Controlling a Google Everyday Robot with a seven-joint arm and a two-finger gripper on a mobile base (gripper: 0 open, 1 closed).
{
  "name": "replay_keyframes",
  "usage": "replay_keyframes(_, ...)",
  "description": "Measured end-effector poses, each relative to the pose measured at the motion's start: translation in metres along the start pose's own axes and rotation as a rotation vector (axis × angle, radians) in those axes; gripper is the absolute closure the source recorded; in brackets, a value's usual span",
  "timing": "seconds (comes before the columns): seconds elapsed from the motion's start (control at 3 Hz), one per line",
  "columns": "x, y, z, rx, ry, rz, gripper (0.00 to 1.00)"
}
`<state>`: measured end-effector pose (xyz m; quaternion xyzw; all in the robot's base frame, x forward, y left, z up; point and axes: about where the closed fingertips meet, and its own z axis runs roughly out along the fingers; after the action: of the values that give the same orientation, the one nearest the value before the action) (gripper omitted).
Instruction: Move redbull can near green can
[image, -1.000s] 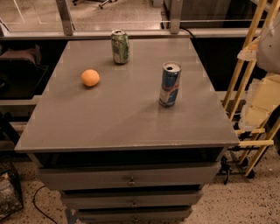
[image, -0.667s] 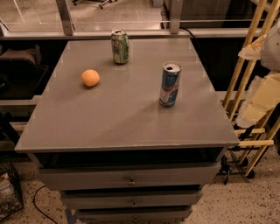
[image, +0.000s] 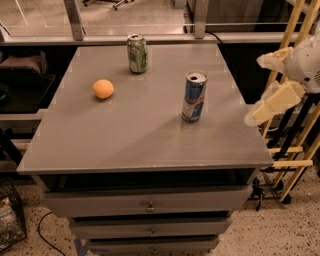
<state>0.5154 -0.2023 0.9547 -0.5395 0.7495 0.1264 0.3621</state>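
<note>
The redbull can is to be gripped next by my gripper, which should go to the upper half (image: 195, 88) of the can, just below its top, and close there.
The redbull can (image: 194, 96), slim, blue and silver, stands upright on the right half of the grey table top (image: 145, 135). The green can (image: 137, 53) stands upright near the table's far edge, left of and behind the redbull can, well apart from it. My gripper (image: 255, 91) hangs off the table's right edge, to the right of the redbull can and about level with it. Its cream fingers (image: 278, 100) are spread apart and hold nothing.
An orange (image: 103, 89) lies on the left half of the table. Drawers (image: 150, 204) sit below the front edge. Yellow wooden rails (image: 292, 150) stand to the right behind the gripper. A metal railing (image: 75, 20) runs behind the table.
My gripper has moved a little to the left, closer to the table's right edge. The cans and the orange have not moved.
</note>
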Motion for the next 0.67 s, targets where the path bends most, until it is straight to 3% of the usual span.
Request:
replay_keyframes(0.33,-0.024,-0.007,0.027,-0.018,-0.177,0.032,0.00)
replay_keyframes(0.67,-0.049,-0.008,0.046,-0.034,-0.304,0.045,0.00)
